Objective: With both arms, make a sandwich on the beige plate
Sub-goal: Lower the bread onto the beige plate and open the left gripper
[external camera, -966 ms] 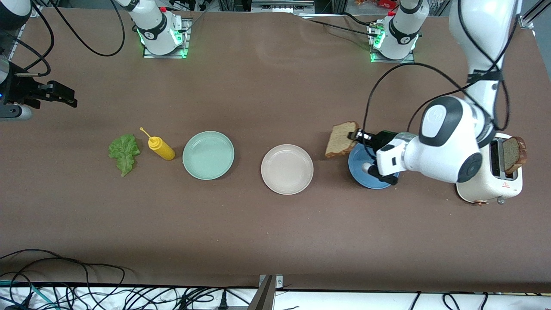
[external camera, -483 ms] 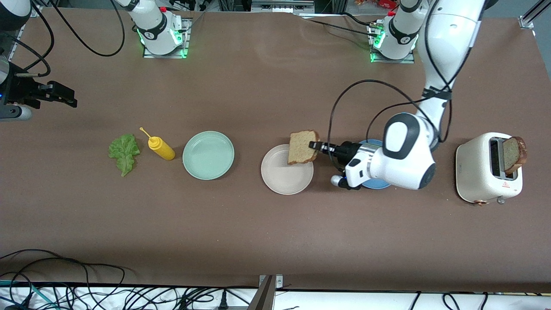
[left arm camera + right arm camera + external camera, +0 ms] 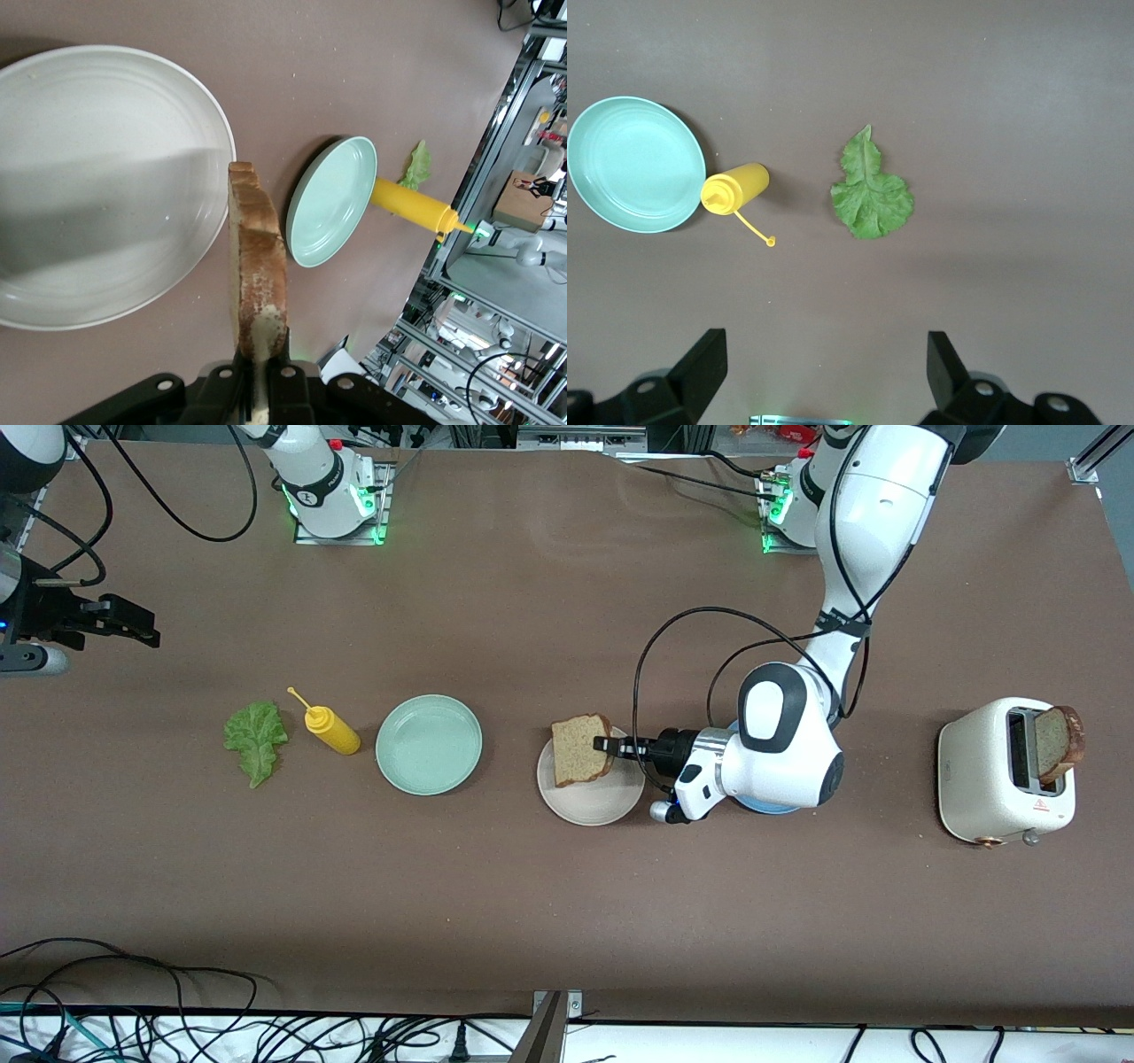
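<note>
I need to use my left gripper to put the bread slice down flat and let go of it on the middle of the beige plate (image 3: 595, 775) (image 3: 80, 188). The slice is now held at a slant over that plate.
My left gripper (image 3: 611, 746) is shut on the crust edge of a brown bread slice (image 3: 580, 750), which it holds tilted, broad face up, over the beige plate (image 3: 594, 804). In the left wrist view the slice (image 3: 259, 283) shows edge-on between the fingers of the left gripper (image 3: 261, 376), beside the plate's rim (image 3: 217, 133). A second slice (image 3: 1059, 742) sticks up out of the toaster (image 3: 988, 779). The lettuce leaf (image 3: 256, 740) lies flat on the table toward the right arm's end. My right gripper (image 3: 142, 629) waits open and empty above the table there, and from the right gripper (image 3: 828, 367) the leaf (image 3: 871, 190) shows below.
A yellow squeeze bottle (image 3: 330, 729) lies between the lettuce and a mint-green plate (image 3: 429, 744). A blue plate (image 3: 760, 808) is mostly hidden under the left arm's wrist. Cables run along the table edge nearest the camera.
The left arm has carried the bread slice from over the blue plate to over the beige plate. The right arm has not moved.
</note>
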Available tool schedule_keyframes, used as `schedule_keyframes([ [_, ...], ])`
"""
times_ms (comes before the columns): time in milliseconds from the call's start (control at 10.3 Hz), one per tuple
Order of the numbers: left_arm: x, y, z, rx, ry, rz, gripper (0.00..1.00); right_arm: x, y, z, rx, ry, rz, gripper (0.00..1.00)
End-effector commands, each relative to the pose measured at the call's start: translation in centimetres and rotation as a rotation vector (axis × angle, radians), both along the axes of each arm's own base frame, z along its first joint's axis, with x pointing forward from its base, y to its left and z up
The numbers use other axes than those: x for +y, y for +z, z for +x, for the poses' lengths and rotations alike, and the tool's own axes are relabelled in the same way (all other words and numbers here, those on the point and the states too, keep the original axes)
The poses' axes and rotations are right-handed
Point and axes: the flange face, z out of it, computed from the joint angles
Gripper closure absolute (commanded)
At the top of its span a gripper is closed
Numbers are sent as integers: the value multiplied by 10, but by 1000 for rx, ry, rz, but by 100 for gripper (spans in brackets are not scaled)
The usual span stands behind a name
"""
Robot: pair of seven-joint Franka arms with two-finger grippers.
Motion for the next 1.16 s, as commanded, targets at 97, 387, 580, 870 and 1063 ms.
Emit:
schedule_keyframes([
  [97, -11, -18, 2, 10, 29, 3, 100, -4, -15, 9, 36, -1, -17, 0],
  [387, -26, -31, -4, -13, 35, 26, 100, -29, -36, 27, 53, -41, -11, 0],
  [580, -24, -42, -4, -26, 34, 47, 100, -34, -36, 36, 56, -38, -17, 0],
  [870, -12, -47, 2, -89, 3, 30, 13, -33, -36, 38, 45, -37, -18, 0],
  [1063, 4, -47, 9, -95, 19, 33, 0, -33, -36, 38, 43, -42, -17, 0],
])
